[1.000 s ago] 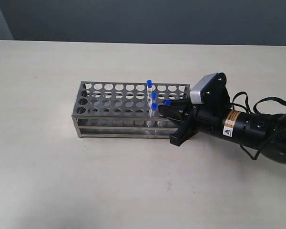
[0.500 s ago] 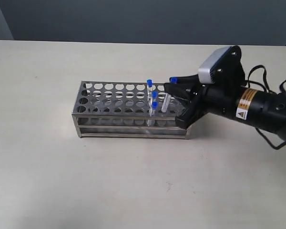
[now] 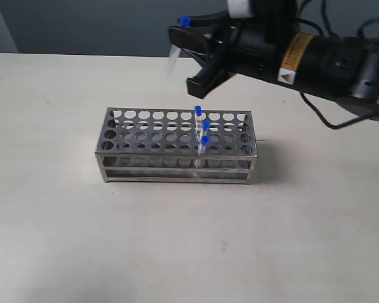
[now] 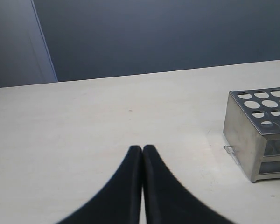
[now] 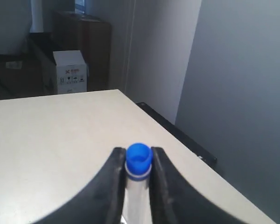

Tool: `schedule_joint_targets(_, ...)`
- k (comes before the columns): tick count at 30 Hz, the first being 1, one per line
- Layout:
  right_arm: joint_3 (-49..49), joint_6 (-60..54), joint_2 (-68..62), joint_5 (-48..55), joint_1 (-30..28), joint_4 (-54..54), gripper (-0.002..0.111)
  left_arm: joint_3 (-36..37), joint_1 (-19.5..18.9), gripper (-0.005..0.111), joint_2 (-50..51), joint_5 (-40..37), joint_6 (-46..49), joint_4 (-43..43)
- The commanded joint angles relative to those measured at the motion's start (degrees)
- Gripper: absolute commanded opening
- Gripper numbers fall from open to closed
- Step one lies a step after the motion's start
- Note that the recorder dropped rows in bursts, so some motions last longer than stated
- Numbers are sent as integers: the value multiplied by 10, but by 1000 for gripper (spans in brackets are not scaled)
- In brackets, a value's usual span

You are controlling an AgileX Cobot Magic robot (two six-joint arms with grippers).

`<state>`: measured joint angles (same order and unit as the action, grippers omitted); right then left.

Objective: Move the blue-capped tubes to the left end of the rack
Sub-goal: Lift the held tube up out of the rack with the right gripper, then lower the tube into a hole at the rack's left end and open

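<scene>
The blue-capped tube, now hanging tilted high above the rack, will be let go by my right gripper in the far corner hole at the steel rack's empty end (image 3: 115, 115).
The steel rack (image 3: 153, 146) stands mid-table with three blue-capped tubes (image 3: 204, 140) upright in a line of holes right of its middle. A fourth blue-capped tube (image 3: 174, 50) hangs tilted high above the rack's far side, and my right gripper (image 3: 180, 33) is shut on it just under the cap. The right wrist view shows that blue cap (image 5: 139, 157) pinched between the right gripper (image 5: 139, 162) fingers. My left gripper (image 4: 142, 149) is shut and empty, low over the table, off the rack's (image 4: 252, 140) left end. It does not show in the exterior view.
The right arm's black body and cables (image 3: 341, 69) reach in from the upper right. A cardboard box (image 5: 70, 74) and dark furniture stand beyond the table's far edge in the right wrist view. A dark wall backs the table.
My right gripper has pulled one blue-capped tube out of the rack's right part and lifted it high, moving up and to the left. The three other tubes stayed put.
</scene>
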<state>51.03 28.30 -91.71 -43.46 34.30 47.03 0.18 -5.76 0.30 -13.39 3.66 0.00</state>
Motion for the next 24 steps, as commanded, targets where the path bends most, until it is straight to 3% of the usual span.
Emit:
schedule_joint_targets(1,88,4,-73,74,49,5,-1,-2,2,1,-3,1,0,0)
schedule_joint_targets(12,233,52,-238,112,80,16,-1,-2,2,1,-3,1,0,0)
schedule_joint_targets(24,270,113,-280,106,91,86,-1,-2,2,1,-3,1,0,0)
